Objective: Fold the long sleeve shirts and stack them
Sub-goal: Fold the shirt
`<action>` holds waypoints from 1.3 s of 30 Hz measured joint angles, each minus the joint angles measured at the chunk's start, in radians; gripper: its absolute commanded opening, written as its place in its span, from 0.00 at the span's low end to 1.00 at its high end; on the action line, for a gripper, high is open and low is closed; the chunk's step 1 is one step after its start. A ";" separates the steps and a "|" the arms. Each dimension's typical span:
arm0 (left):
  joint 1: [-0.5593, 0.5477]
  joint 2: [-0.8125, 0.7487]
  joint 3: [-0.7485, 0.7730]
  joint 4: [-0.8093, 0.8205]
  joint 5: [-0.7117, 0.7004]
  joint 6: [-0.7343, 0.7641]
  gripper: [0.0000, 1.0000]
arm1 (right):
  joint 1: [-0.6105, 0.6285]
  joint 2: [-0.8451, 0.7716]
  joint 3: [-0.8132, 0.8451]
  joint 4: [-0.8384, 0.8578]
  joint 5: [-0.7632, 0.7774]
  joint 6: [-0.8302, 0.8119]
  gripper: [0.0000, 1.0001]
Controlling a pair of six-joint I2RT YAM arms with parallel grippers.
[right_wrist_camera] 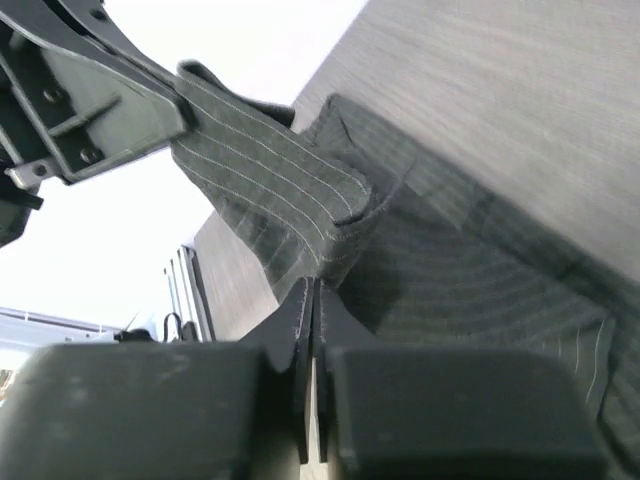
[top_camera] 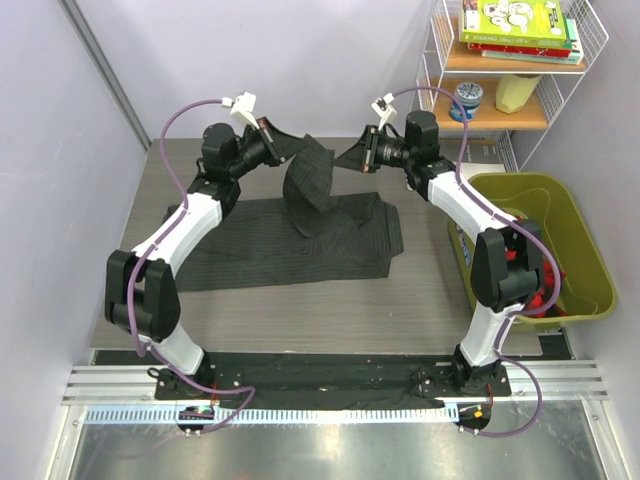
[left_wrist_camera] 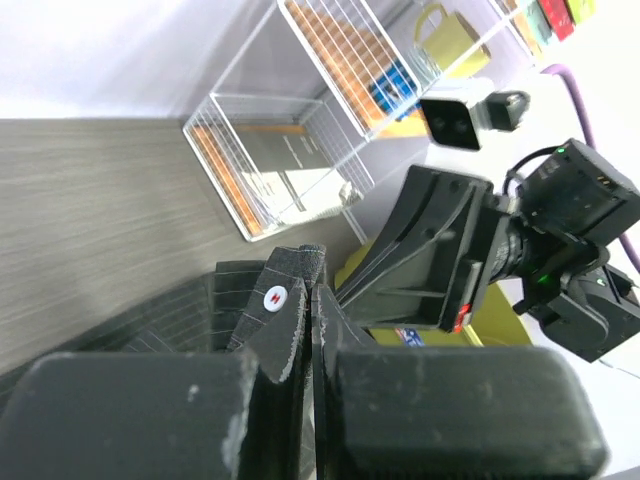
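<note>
The robot's right gripper pinches the lower edge of the sleeve while its left gripper holds the sleeve's end, so the right gripper needs to take that end [top_camera: 314, 146] before it lays the sleeve down.
A dark pinstriped long sleeve shirt [top_camera: 262, 245] lies spread on the table. A part of its cloth [top_camera: 308, 190] is lifted at the back and hangs twisted between both grippers. My left gripper [top_camera: 272, 146] is shut on the left end of that raised cloth. In the left wrist view the gripper [left_wrist_camera: 312, 292] pinches cloth beside a white button [left_wrist_camera: 275, 297]. My right gripper [top_camera: 362, 153] is shut on the right end. In the right wrist view the gripper [right_wrist_camera: 316, 288] grips the striped cloth [right_wrist_camera: 290, 195]. The grippers face each other, about a hand's width apart.
An olive-green bin [top_camera: 583, 232] with red items stands at the right, close to the right arm. A wire shelf [top_camera: 520, 75] with books, a cup and a blue tub stands at the back right. A metal rail [top_camera: 330, 385] runs along the near edge.
</note>
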 measured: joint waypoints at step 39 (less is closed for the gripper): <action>0.070 0.000 -0.008 0.154 0.132 -0.072 0.02 | 0.009 0.210 0.106 0.638 -0.168 0.622 0.01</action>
